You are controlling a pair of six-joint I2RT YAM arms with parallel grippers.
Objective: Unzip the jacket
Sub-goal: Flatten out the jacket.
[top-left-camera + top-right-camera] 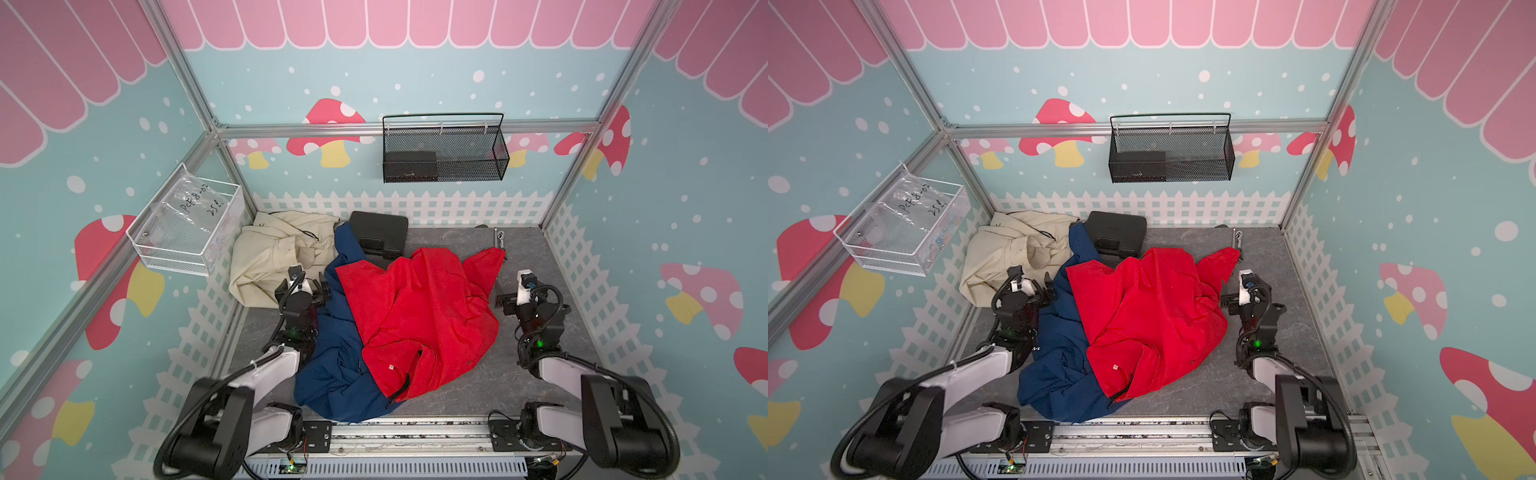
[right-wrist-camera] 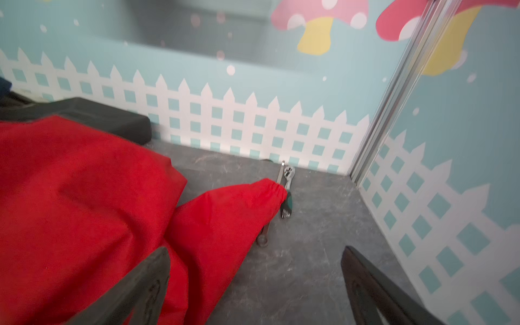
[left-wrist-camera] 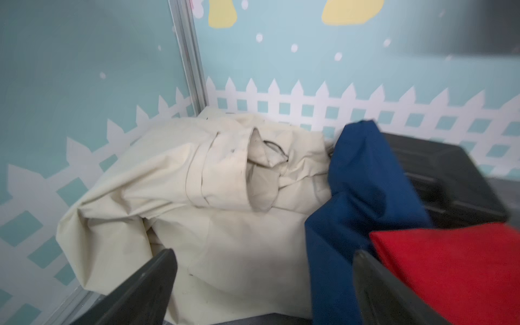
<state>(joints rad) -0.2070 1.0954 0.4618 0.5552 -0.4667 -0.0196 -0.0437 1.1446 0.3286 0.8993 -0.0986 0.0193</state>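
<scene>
The shoulder of the red jacket (image 1: 493,325), at the near end of the sleeve that reaches the wrenches, will be gripped by my right gripper.
A crumpled red jacket (image 1: 424,316) (image 1: 1150,311) lies mid-table, partly on top of a blue garment (image 1: 332,374) (image 1: 1059,365). A dark zipper line (image 1: 405,386) (image 1: 1125,384) shows at the red jacket's near edge. My left gripper (image 1: 303,283) (image 3: 263,259) is open just left of the pile, over the seam between the blue garment (image 3: 360,183) and a cream garment (image 3: 197,183), holding nothing. My right gripper (image 1: 523,291) (image 2: 256,253) is open at the jacket's right side. One of its fingers is over red cloth (image 2: 70,197), the other over bare table.
A cream garment (image 1: 270,257) fills the back left corner. A black case (image 1: 380,235) sits behind the pile. Metal wrenches (image 2: 287,183) (image 1: 498,237) lie partly under a red sleeve at the back right. A black mesh basket (image 1: 444,153) and a white wire basket (image 1: 187,232) hang on the walls.
</scene>
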